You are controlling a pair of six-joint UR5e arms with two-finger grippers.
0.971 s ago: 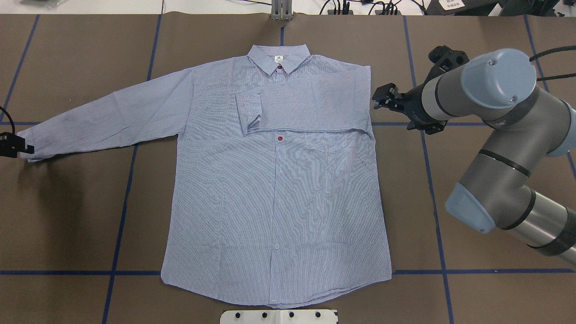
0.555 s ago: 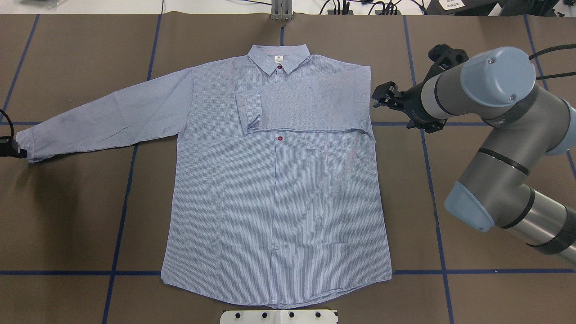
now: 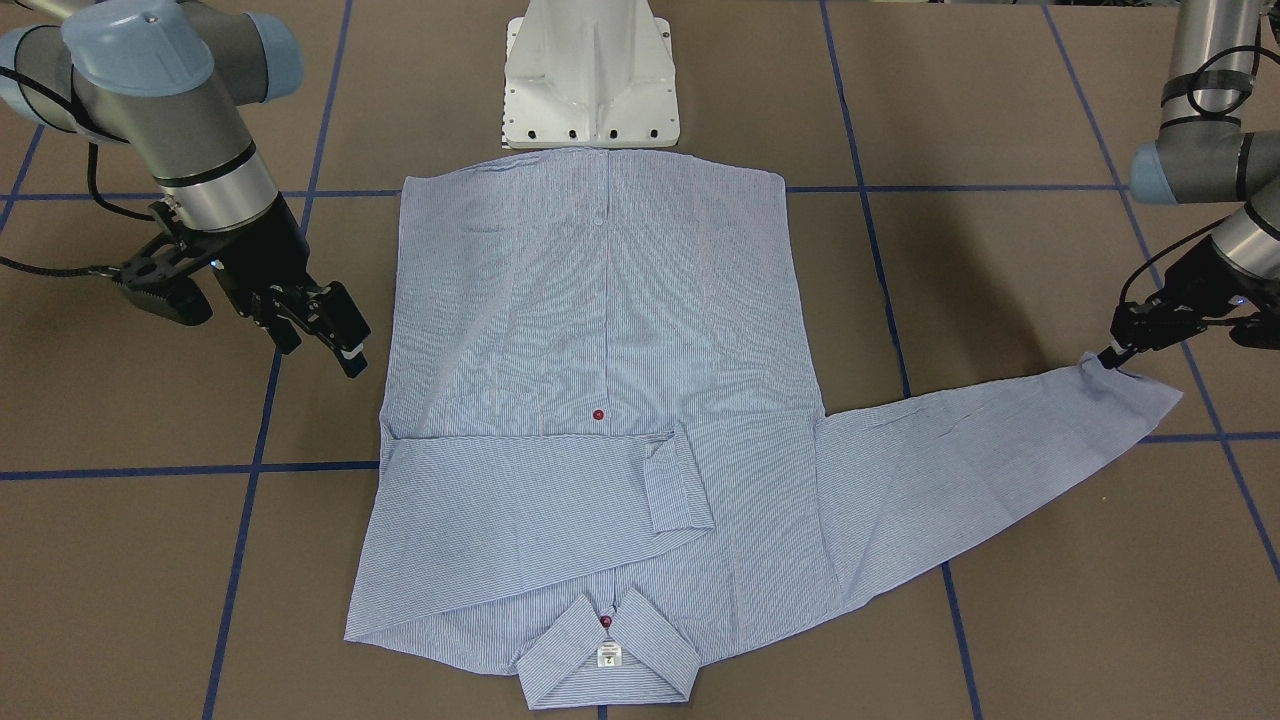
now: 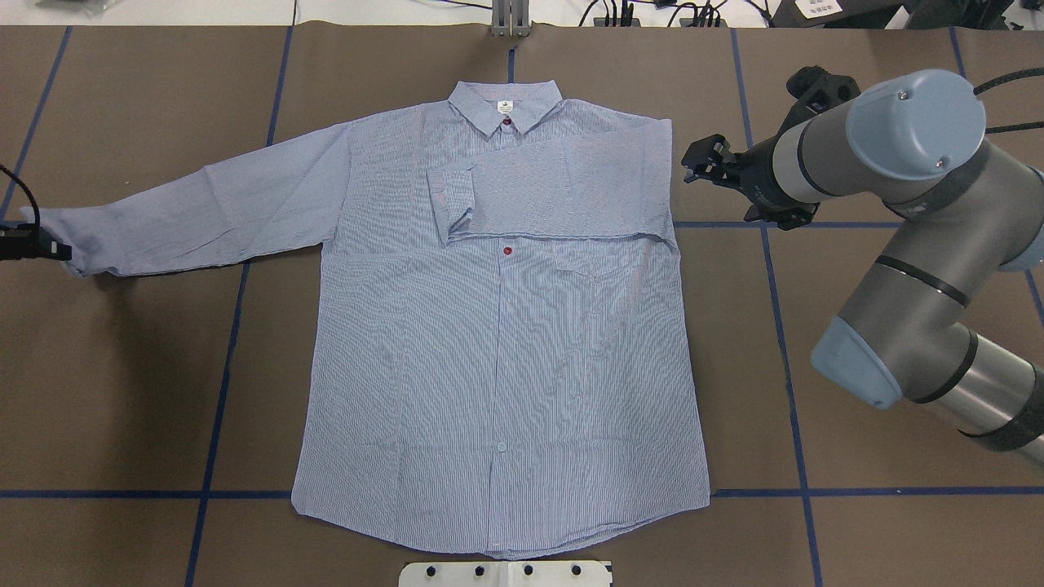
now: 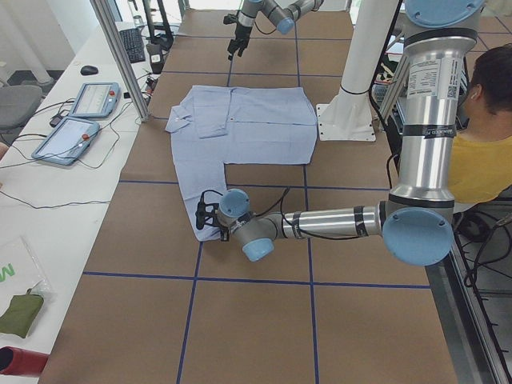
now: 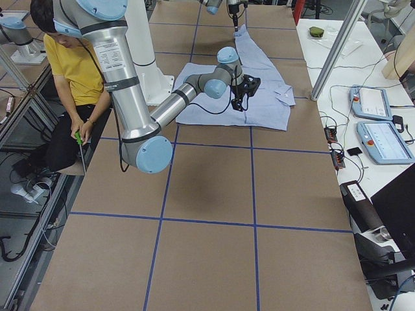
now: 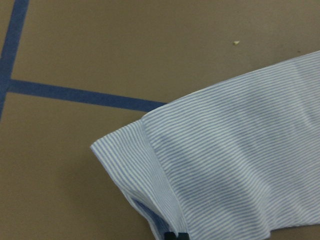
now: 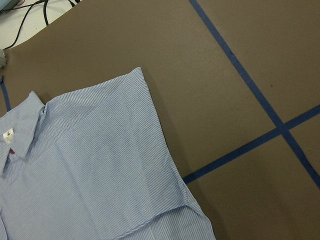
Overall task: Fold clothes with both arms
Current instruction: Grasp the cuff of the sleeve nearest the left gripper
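My left gripper needs to let go of the cuff of the stretched-out sleeve on the folded sleeve's hem-side edge [image 3: 458, 449], close to the armpit fold. The cuff is now slightly off the table.
The light blue striped shirt [image 4: 497, 342] lies flat, front up, collar at the far edge. Its right sleeve [image 4: 555, 191] is folded across the chest. The left sleeve [image 4: 204, 212] stretches out to the side. My left gripper [image 4: 59, 249] is shut on that sleeve's cuff, raising it slightly off the table; in the left wrist view the sleeve end covers the lower right of the frame, with only a bit of black fingertip at the bottom edge. My right gripper [image 4: 696, 163] hovers open just off the shirt's folded shoulder edge, holding nothing, also seen as the right gripper [image 3: 325, 335].
The brown table [image 4: 122, 408] is crossed by blue tape lines. The white pedestal base [image 3: 592, 75] stands by the shirt's hem. A metal post [image 4: 510, 18] stands beyond the collar. A person in yellow [image 5: 480, 152] sits behind the robot. Tablets [image 5: 80, 120] lie on a side table.
The left gripper has carried the cuff a little away from the robot and inward, and the sleeve end has lifted. The right gripper has drifted slightly away from the shirt's edge.
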